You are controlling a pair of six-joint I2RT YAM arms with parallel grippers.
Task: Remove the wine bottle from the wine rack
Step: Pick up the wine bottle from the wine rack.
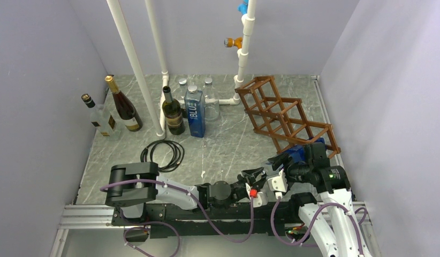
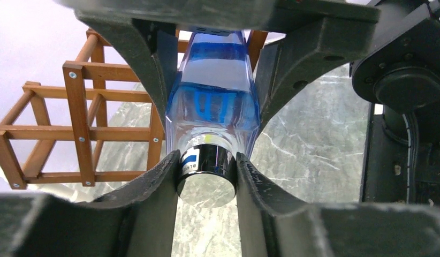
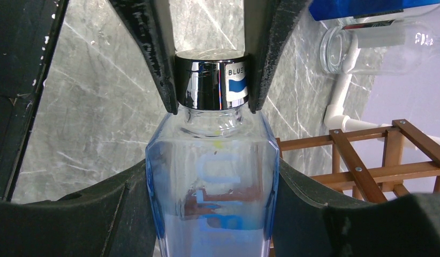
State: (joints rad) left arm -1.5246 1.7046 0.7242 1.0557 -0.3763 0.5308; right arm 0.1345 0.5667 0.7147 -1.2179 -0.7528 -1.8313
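Observation:
The robot's right gripper holds the wine bottle too near its cap, beside the left gripper, so the right gripper should open and take the bottle's blue lower half (image 1: pixel 296 153).
The wine bottle (image 1: pixel 295 152) is clear blue-tinted glass with blue lettering and a chrome cap (image 2: pixel 206 179). It is held lying down just in front of the near end of the reddish-brown wooden wine rack (image 1: pixel 285 115). I cannot tell whether its base is still in a cell. My left gripper (image 2: pixel 207 160) is shut on the cap and shows in the top view (image 1: pixel 263 174). My right gripper (image 3: pixel 212 176) is shut on the bottle's body (image 3: pixel 212 203) and shows in the top view (image 1: pixel 306 155). The rack shows behind the bottle in the left wrist view (image 2: pixel 78 123) and in the right wrist view (image 3: pixel 368 166).
Several bottles stand at the back: two wine bottles (image 1: pixel 123 104) at the left, a dark one (image 1: pixel 172 112), a blue one (image 1: pixel 195 112) and clear ones (image 1: pixel 210 99). White pipes (image 1: pixel 135 64) rise there. A black cable coil (image 1: pixel 163 152) lies mid-table. Walls close both sides.

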